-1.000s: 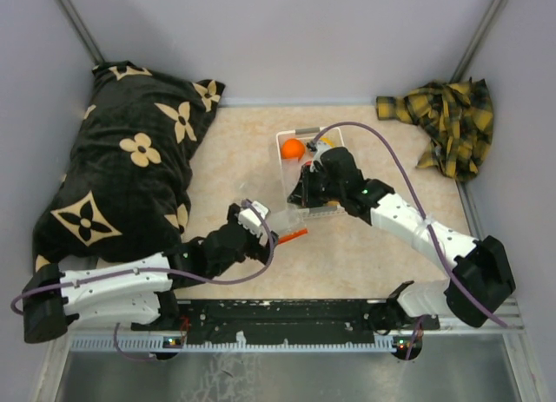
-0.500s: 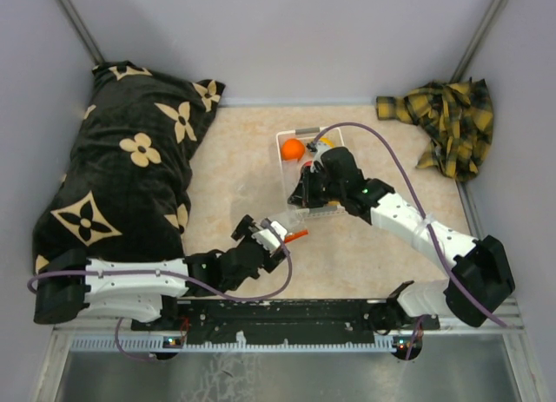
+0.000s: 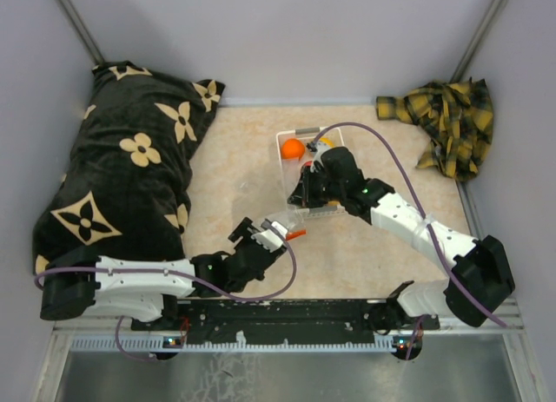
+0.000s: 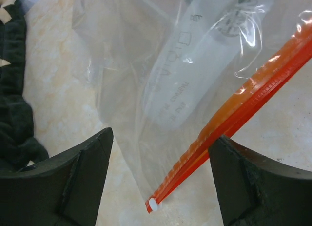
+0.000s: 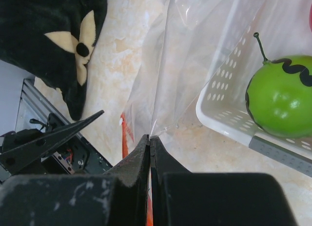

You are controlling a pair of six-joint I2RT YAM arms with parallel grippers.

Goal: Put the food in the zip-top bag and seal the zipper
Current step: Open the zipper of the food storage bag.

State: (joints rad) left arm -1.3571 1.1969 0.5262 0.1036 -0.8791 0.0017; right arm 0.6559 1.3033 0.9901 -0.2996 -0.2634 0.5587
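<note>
My right gripper is on the bag's clear edge, away from the red-orange zipper. My left gripper needs to hold the bag while my right gripper takes the zipper (image 4: pixel 235 108).
The clear zip-top bag (image 4: pixel 161 65) hangs from my right gripper (image 5: pixel 150 137), which is shut on its edge beside the white basket (image 5: pixel 229 109). Its red-orange zipper (image 4: pixel 234 109) runs down to a free end with a white tab, which lies between the fingers of my open left gripper (image 4: pixel 163 135) without touching them. In the top view the left gripper (image 3: pixel 263 235) sits just left of the zipper end (image 3: pixel 296 234), and the right gripper (image 3: pixel 301 196) is over the basket's near corner. A green toy watermelon (image 5: pixel 279 100), an orange (image 3: pixel 293 148) and a yellow lemon (image 3: pixel 327 143) lie in the basket.
A black flowered pillow (image 3: pixel 122 168) fills the left side, close to the left arm. A yellow plaid cloth (image 3: pixel 447 120) lies at the back right. The white basket (image 3: pixel 287 172) stands mid-table behind the bag. The black base rail (image 3: pixel 287 315) runs along the near edge.
My left arm has swung right and toward the near edge, bringing its open gripper around the zipper's free end. The right arm and the bag have stayed put.
</note>
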